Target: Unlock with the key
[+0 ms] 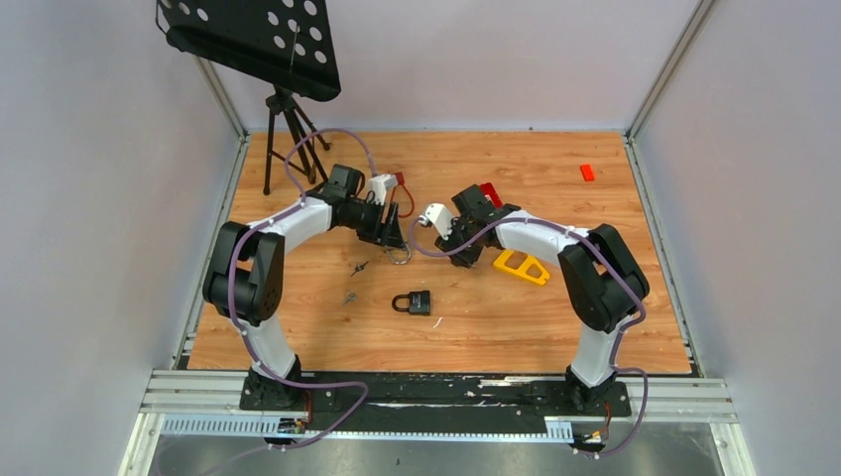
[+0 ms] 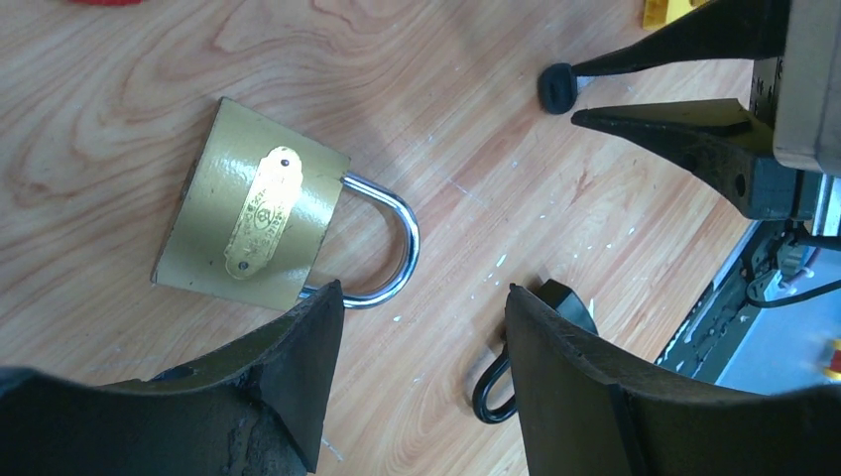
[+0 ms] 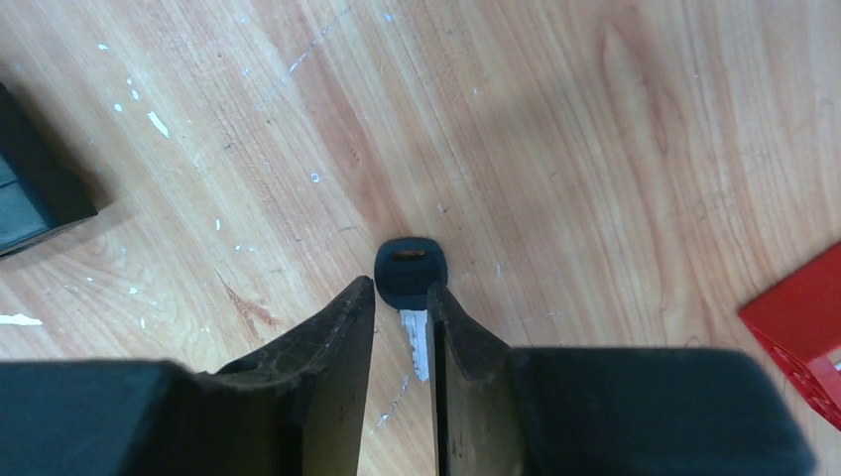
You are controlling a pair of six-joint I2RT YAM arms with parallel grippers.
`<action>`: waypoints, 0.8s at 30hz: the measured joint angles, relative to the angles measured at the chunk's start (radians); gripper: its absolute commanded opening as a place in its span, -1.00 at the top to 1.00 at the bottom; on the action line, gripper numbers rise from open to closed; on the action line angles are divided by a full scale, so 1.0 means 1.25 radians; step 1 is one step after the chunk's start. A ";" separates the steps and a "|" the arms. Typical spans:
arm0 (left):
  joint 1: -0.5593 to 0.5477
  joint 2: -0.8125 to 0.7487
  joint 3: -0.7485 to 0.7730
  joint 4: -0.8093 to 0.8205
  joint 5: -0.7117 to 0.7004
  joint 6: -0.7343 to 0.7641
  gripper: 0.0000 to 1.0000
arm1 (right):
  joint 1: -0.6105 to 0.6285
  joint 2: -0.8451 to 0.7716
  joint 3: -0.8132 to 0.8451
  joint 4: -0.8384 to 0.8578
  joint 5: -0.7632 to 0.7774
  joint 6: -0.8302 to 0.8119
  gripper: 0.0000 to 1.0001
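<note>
My right gripper's fingers are on both sides of the key's black head. It should open and take the silver blade (image 3: 417, 342), so the head stays free for my left gripper.
A brass padlock (image 2: 253, 218) with a chrome shackle lies flat on the wooden table. In the top view only its shackle (image 1: 400, 256) shows below my left gripper (image 1: 396, 240). My left gripper (image 2: 421, 291) is open and empty, just above the shackle end. A key with a black head (image 3: 411, 272) and a silver blade lies between the fingers of my right gripper (image 3: 400, 288). Its blade touches one finger, with a small gap to the other. In the left wrist view the key head (image 2: 557, 87) sits at the tips of the right gripper (image 2: 577, 95).
A black padlock (image 1: 417, 302) lies nearer the arm bases, partly hidden behind the right finger of my left gripper in the left wrist view (image 2: 493, 389). Two small loose keys (image 1: 357, 267) lie left of it. A yellow piece (image 1: 522, 266) and a red block (image 1: 587, 172) lie at the right. A tripod (image 1: 288, 139) stands at the back left.
</note>
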 measured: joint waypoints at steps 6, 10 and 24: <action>-0.012 0.015 0.027 0.003 0.012 -0.016 -0.36 | -0.002 -0.022 0.000 0.006 -0.013 0.013 0.97; -0.033 0.041 0.057 0.004 0.020 -0.034 -0.36 | -0.002 -0.023 0.000 0.006 -0.014 0.013 0.67; -0.048 0.058 0.073 0.012 0.035 -0.057 -0.35 | -0.004 -0.014 -0.001 -0.001 -0.013 -0.030 -0.06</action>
